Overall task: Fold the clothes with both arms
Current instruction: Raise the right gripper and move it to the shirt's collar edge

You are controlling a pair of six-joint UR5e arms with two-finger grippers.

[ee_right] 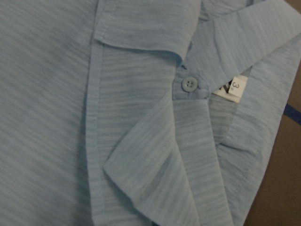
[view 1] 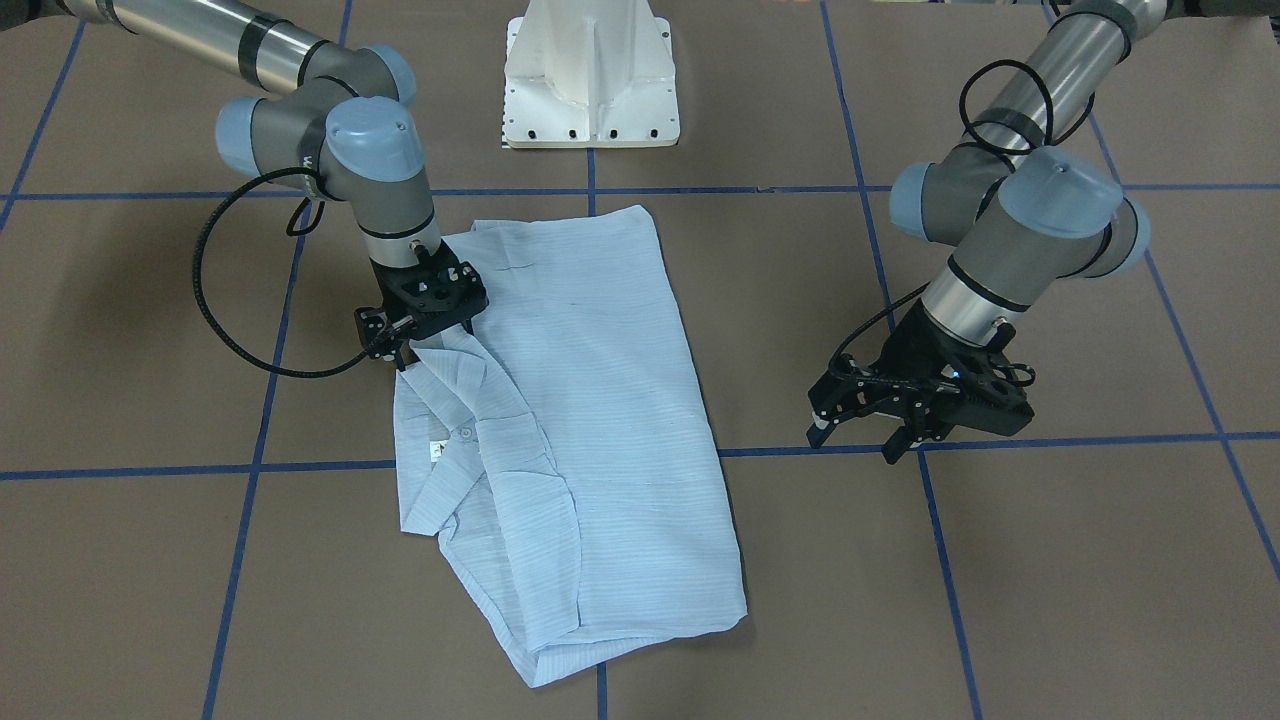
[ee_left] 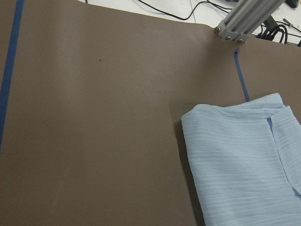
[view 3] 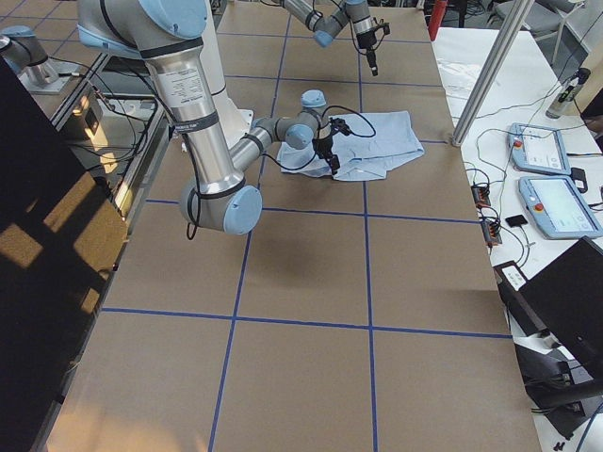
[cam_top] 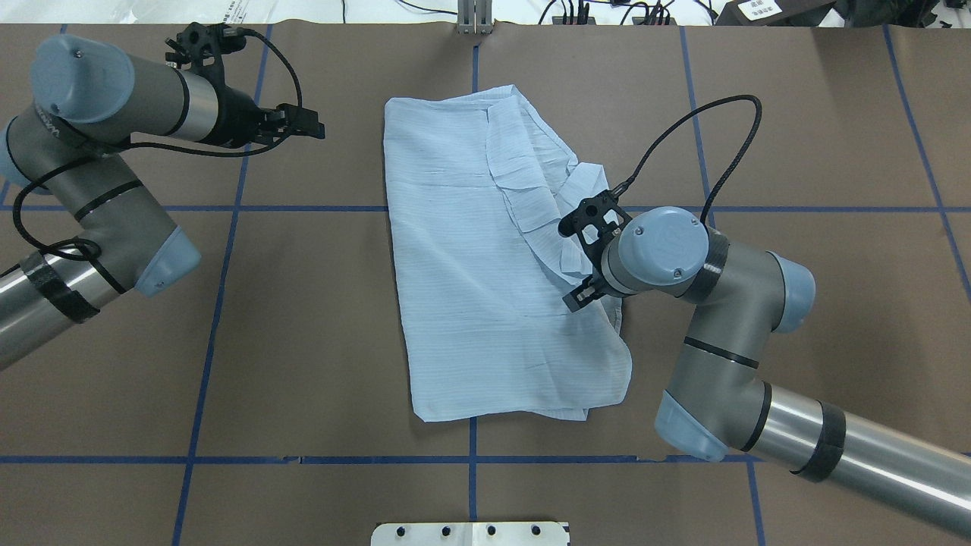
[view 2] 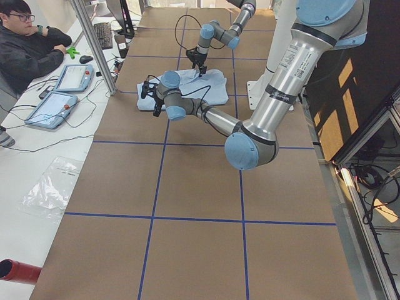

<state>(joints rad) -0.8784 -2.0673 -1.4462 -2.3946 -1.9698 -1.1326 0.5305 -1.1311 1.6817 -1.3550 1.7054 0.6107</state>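
Next, I take the flap's loose edge (view 1: pixel 506 374) with my right gripper and pull it over the tag, because the shirt's front flap lies folded back beside the collar and leaves the tag uncovered.
The light blue striped shirt (view 1: pixel 600 400) lies folded lengthwise at the table's middle, collar and white neck tag (view 1: pixel 437 450) on the robot's right side. It also shows in the overhead view (cam_top: pixel 470 265). My right gripper (view 1: pixel 400 355) is low on the shirt's edge beside the collar, and the cloth peaks up into it, but it is open. Its wrist view shows the collar, a button (ee_right: pixel 189 84) and the tag (ee_right: pixel 230 87) close up. My left gripper (view 1: pixel 860 440) is open and empty, hovering over bare table well apart from the shirt (ee_left: pixel 244 165).
The white pedestal base (view 1: pixel 590 80) stands at the robot's side of the table. Blue tape lines (view 1: pixel 250 470) grid the brown table. An aluminium post (ee_left: pixel 244 21) stands at the far edge. An operator (view 2: pixel 25 44) and tablets (view 2: pixel 53 106) sit beyond it.
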